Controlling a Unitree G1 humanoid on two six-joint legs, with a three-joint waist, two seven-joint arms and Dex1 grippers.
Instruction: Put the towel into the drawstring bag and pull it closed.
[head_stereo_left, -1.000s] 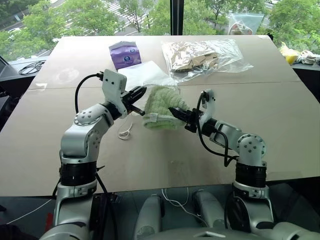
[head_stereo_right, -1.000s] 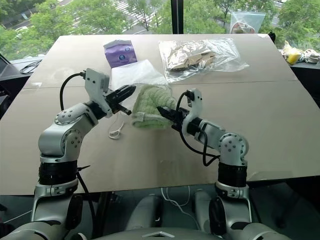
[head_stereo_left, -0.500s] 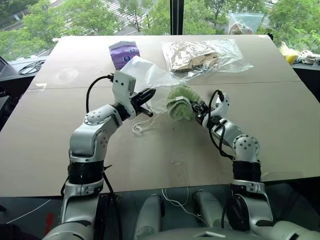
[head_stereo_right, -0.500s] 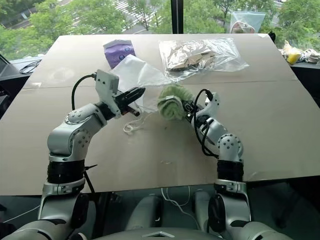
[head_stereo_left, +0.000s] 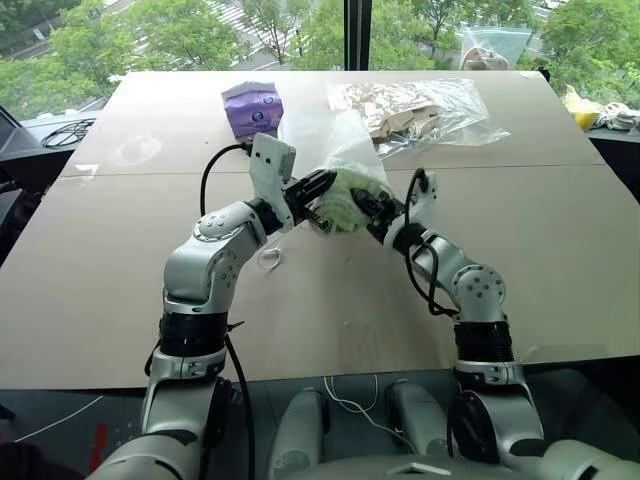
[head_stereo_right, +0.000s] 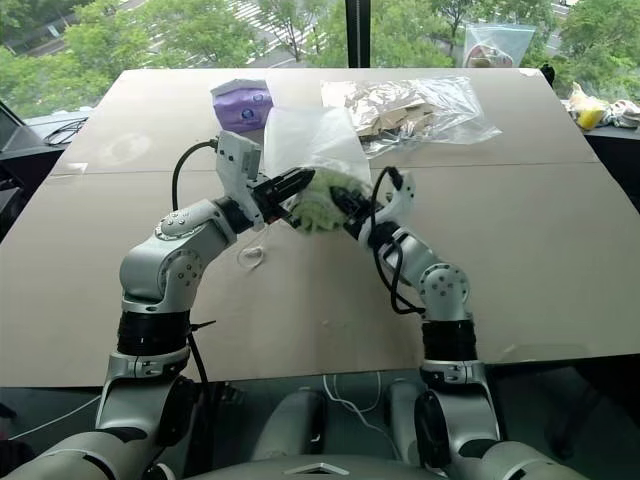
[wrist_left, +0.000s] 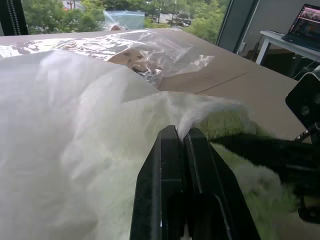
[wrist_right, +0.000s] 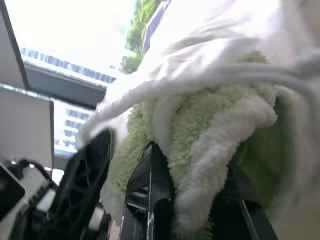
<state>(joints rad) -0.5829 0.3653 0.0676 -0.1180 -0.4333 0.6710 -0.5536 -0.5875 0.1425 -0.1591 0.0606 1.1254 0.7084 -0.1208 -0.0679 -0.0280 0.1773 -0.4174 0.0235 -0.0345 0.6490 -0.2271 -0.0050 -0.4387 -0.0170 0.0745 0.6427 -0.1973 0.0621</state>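
The robot's right gripper should release the light-green towel just inside the opening of the white drawstring bag (head_stereo_left: 358, 183) (wrist_right: 212, 82).
My left gripper (head_stereo_left: 322, 186) is shut on the rim of the white drawstring bag (head_stereo_left: 335, 140) and holds it up off the table; the thin fabric is pinched between its black fingers (wrist_left: 172, 165). The light-green towel (head_stereo_left: 345, 208) hangs bunched at the bag's mouth, with my right gripper (head_stereo_left: 362, 205) shut on it from the right. White bag fabric (wrist_right: 235, 45) drapes over the top of the towel (wrist_right: 200, 130), while the towel's lower part still shows green below it. The two grippers nearly meet. A cord loop (head_stereo_left: 268, 260) of the bag lies on the table below.
Behind the bag a purple tissue pack (head_stereo_left: 251, 105) lies on the tan table (head_stereo_left: 120, 250). A clear plastic bag of tan items (head_stereo_left: 430, 105) sits at the back right. Another clear bag (head_stereo_left: 490, 45) stands by the window, and yellow things (head_stereo_left: 582, 108) lie off the right edge.
The left gripper has lifted the bag's rim and swung it right. The right gripper has carried the towel forward into the bag's mouth. The hands have come together.
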